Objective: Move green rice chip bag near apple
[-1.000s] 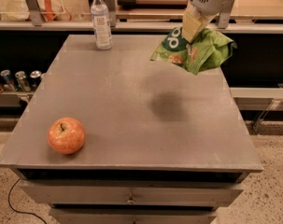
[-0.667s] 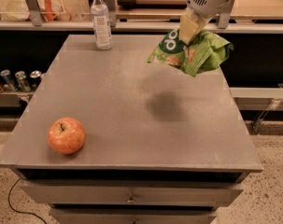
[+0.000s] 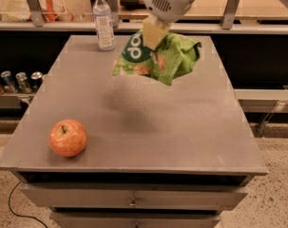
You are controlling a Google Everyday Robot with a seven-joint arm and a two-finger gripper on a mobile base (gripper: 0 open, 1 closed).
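Note:
The green rice chip bag, now hanging above the table's far middle, will be let go by my gripper on the grey table (image 3: pixel 71 100) just behind the apple.
The green rice chip bag (image 3: pixel 158 58) hangs in the air above the far middle of the grey table (image 3: pixel 181 127), crumpled, with its dark green logo facing left. My gripper (image 3: pixel 154 34) comes down from the top of the view and is shut on the bag's upper edge with its yellowish fingers (image 3: pixel 153 32). The bag's shadow lies on the tabletop below it. The apple (image 3: pixel 68 137), red-orange with a short dark stem, sits near the table's front left corner, well apart from the bag.
A clear water bottle (image 3: pixel 104 20) stands upright at the table's far left. Several cans (image 3: pixel 17 80) sit on a low shelf left of the table. A counter with rails runs behind. Drawers lie under the tabletop's front edge.
My gripper has carried the bag leftward over the table, from the far right side toward the middle. The apple and bottle have not moved.

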